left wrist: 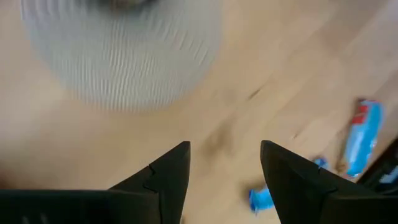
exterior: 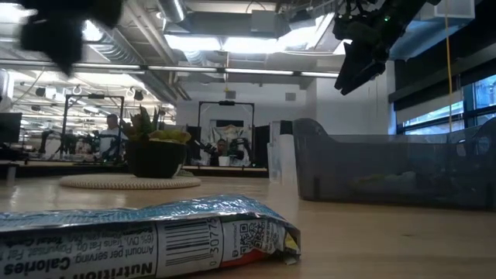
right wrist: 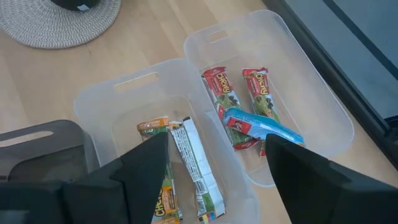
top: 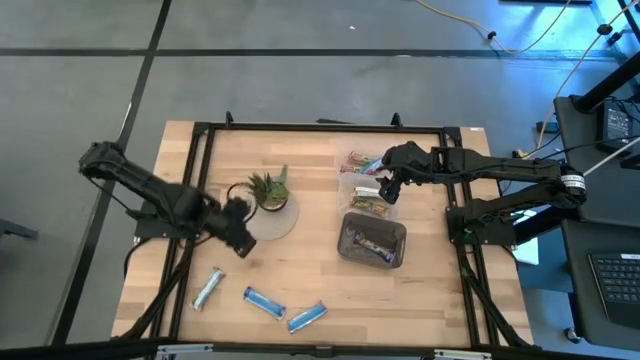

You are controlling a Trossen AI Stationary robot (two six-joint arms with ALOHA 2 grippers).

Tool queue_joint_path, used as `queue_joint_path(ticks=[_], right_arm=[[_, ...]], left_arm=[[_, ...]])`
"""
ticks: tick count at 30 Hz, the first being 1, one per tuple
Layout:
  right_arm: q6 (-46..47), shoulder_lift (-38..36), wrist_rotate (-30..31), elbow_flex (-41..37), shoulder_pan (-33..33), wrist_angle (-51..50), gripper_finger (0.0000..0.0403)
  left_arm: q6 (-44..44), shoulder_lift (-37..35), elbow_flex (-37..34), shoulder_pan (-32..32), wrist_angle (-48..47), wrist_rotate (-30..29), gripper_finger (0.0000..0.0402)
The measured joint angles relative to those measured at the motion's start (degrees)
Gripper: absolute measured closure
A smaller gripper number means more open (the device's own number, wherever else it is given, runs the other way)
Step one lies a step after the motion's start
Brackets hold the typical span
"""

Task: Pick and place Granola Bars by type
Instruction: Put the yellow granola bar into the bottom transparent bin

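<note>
The robot's left gripper will next move to the silvery-white bar, apart from the two blue ones, and close on the silvery-white bar's middle (top: 208,288).
Three bars lie flat on the table near its near edge: a silvery-white one (top: 207,288) and two blue ones (top: 265,302) (top: 307,317); one fills the low view's foreground (exterior: 147,236). My left gripper (top: 240,235) (left wrist: 225,155) hovers open over bare wood beside the round mat, with two blue bars (left wrist: 364,137) (left wrist: 264,198) beyond it. My right gripper (top: 388,190) (right wrist: 217,155) hangs open above two clear bins. One clear bin (right wrist: 323,106) holds two red-green bars (right wrist: 221,93) with a blue bar (right wrist: 264,127) lying across them. The other (right wrist: 106,93) holds green-tan bars (right wrist: 186,168).
A potted green plant (top: 270,190) stands on a round woven mat (top: 272,222) mid-table, right beside my left gripper. A dark grey bin (top: 372,242) with purple bars sits nearest of the three bins. A black frame (top: 200,130) borders the table. Bare wood lies between the plant and the loose bars.
</note>
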Motion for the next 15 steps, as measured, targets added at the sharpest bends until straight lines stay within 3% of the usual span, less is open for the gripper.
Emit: queue_joint_path(ticks=[6,15], right_arm=[[-0.1,0.0,0.0,0.0,0.0,0.0,0.0131],[0.0,0.0,0.0,0.0,0.0,0.2,0.0131]], left_arm=[[-23.0,1.3,-7.4,-12.0,2.7,0.2,0.0213],[-41.2,8.7,-8.8,-24.0,8.4,2.6,0.0217]])
